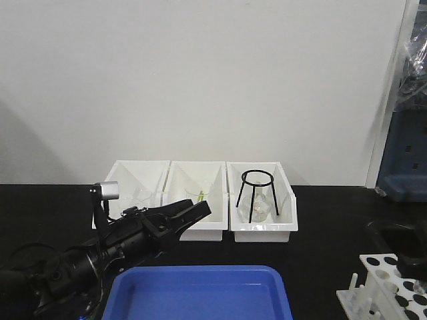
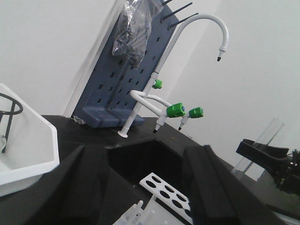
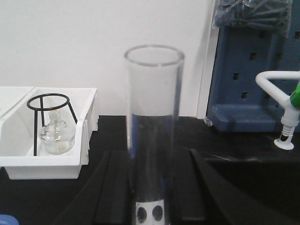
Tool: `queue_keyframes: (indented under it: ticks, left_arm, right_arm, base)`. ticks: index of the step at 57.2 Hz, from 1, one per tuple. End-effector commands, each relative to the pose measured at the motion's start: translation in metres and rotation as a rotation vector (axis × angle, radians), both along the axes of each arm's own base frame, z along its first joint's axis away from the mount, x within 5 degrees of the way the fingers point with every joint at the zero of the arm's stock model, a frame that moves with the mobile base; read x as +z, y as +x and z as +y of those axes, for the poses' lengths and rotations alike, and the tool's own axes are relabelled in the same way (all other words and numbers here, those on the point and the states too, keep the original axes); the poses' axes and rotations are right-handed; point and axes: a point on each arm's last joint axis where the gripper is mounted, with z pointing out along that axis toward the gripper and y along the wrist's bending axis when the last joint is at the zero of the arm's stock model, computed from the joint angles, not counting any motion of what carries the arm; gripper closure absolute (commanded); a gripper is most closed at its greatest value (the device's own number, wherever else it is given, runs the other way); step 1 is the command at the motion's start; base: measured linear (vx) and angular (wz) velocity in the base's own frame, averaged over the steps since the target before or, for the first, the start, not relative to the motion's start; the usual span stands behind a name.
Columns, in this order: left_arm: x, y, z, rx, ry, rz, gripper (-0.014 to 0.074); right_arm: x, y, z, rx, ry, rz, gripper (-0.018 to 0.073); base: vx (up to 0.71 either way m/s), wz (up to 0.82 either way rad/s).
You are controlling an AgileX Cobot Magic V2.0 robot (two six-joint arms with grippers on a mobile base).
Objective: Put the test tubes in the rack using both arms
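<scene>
My right gripper needs to set the clear test tube, held upright above the rack now, down in a hole of the white rack point(image 1: 402, 302), along the row that is beside the rack's white pegs.
My right gripper point(image 3: 153, 159) is shut on a clear test tube point(image 3: 153, 108) and holds it upright, open rim up, above the white rack point(image 3: 149, 213). The left wrist view shows this gripper point(image 2: 265, 152) and the tube point(image 2: 265, 140) at the far right. My left gripper point(image 2: 145, 157) is open and empty, with the rack's holed top point(image 2: 168, 192) showing between its fingers. In the front view the left gripper point(image 1: 195, 212) hovers at the lower left, over the table near the blue tray. The rack point(image 1: 387, 283) stands at the lower right. The right arm is mostly out of the front view, with just its gripper's fingers showing at the right edge, over the rack.
Three white bins point(image 1: 200, 230) stand at the back; the right one holds a black wire tripod point(image 1: 257, 193) and a small flask point(image 3: 57, 136). A blue tray point(image 1: 200, 293) lies at the front. A black sink point(image 2: 150, 159), a white tap point(image 2: 187, 61) and a blue pegboard point(image 2: 126, 79) are on the right.
</scene>
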Motion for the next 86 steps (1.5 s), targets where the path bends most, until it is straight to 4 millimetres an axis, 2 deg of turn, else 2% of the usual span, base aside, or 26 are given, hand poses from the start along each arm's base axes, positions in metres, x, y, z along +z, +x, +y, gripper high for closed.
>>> queue_keyframes:
  ticks: [1, 37, 86]
  left_arm:
    - [0.034, -0.004, 0.001, -0.004, -0.107, -0.088, 0.0099]
    - [0.034, -0.004, 0.001, -0.004, -0.106, -0.089, 0.0099]
    - [0.031, -0.002, 0.001, 0.017, -0.077, -0.073, 0.0099]
  right_arm:
    - [0.011, 0.005, 0.000, 0.012, -0.011, -0.143, 0.0567]
    - [-0.033, 0.033, -0.001, 0.032, 0.008, -0.095, 0.0567]
    - [-0.069, 0.046, -0.003, 0.032, 0.020, 0.013, 0.0564]
  base:
    - [0.00, 0.00]
    - [0.00, 0.00]
    - [0.00, 0.00]
